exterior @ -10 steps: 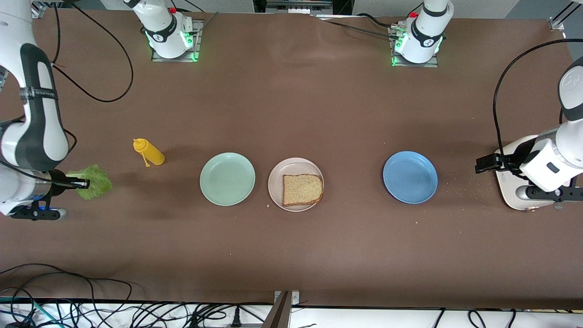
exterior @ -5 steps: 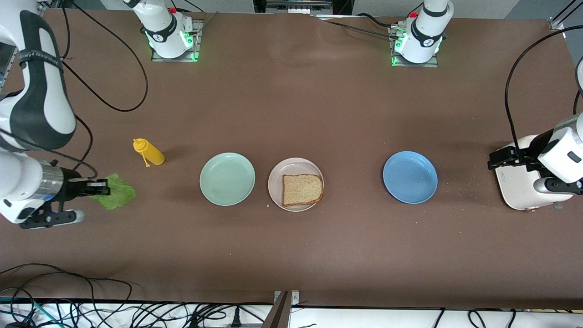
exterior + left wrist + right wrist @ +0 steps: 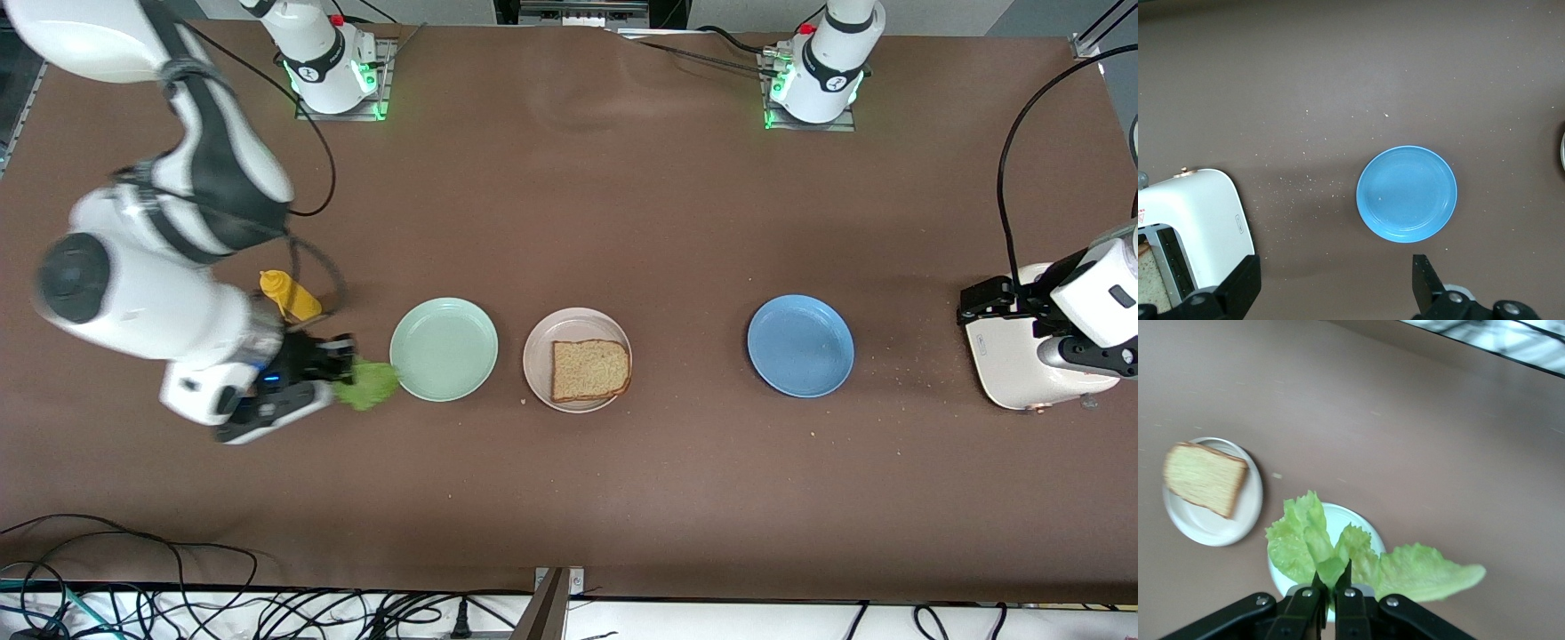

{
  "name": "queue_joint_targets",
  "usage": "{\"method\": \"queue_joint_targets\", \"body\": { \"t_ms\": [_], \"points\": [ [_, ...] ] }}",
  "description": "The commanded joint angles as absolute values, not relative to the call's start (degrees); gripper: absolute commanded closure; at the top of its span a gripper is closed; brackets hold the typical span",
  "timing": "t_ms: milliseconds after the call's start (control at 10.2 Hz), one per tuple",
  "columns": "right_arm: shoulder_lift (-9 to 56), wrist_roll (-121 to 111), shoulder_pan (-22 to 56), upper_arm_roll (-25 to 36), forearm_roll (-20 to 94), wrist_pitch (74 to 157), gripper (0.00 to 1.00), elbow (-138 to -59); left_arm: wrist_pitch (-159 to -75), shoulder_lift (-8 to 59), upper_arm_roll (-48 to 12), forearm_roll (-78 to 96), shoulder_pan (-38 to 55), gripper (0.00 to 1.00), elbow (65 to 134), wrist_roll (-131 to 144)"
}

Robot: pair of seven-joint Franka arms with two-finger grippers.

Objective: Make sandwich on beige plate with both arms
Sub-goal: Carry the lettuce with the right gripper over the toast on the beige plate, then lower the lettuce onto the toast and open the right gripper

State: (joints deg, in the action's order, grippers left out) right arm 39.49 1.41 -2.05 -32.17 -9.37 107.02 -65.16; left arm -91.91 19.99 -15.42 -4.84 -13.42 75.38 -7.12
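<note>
Next, my right gripper lets go of the lettuce leaf on top of the bread slice [image 3: 599,378] [image 3: 1206,480] on the beige plate.
The beige plate [image 3: 539,354] lies mid-table with one brown bread slice [image 3: 590,369] on it. My right gripper [image 3: 342,373] is shut on a crinkly green lettuce leaf [image 3: 372,385], which hangs over the mint-green plate's edge. The right wrist view shows the lettuce [image 3: 1295,543] pinched in that gripper [image 3: 1331,587], with the beige plate [image 3: 1248,513] and bread [image 3: 1205,477] farther on. My left gripper [image 3: 978,302] is open and empty over the white toaster's [image 3: 1013,369] edge. It also shows open in the left wrist view [image 3: 1335,287]. Another slice [image 3: 1148,280] sits in the toaster's slot.
The mint-green plate [image 3: 444,338] lies beside the beige plate toward the right arm's end. A yellow squeeze bottle [image 3: 292,298] lies beside my right wrist. The blue plate [image 3: 800,346] lies between the beige plate and the toaster, with crumbs scattered around.
My right arm has swung from its end of the table toward the mint-green plate, carrying the lettuce. The left gripper has shifted slightly over the toaster.
</note>
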Motion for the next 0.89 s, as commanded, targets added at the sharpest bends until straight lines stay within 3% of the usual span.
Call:
{"method": "queue_joint_targets", "body": {
  "t_ms": [0, 492, 787],
  "points": [
    [43.40, 8.41, 5.07, -31.99, -9.58, 114.13, 1.00, -63.72, -91.14, 19.07, -15.29, -3.96, -13.71, 0.00, 75.76, -8.88],
    [49.82, 9.67, 15.45, -31.64, -10.19, 128.55, 1.00, -63.81, -91.14, 19.07, -15.29, -3.96, -13.71, 0.00, 75.76, -8.88],
    [53.60, 9.49, 21.96, -26.55, -10.19, 139.11, 1.00, -63.81, -91.14, 19.07, -15.29, -4.04, -13.71, 0.00, 75.85, -8.88]
  ]
}}
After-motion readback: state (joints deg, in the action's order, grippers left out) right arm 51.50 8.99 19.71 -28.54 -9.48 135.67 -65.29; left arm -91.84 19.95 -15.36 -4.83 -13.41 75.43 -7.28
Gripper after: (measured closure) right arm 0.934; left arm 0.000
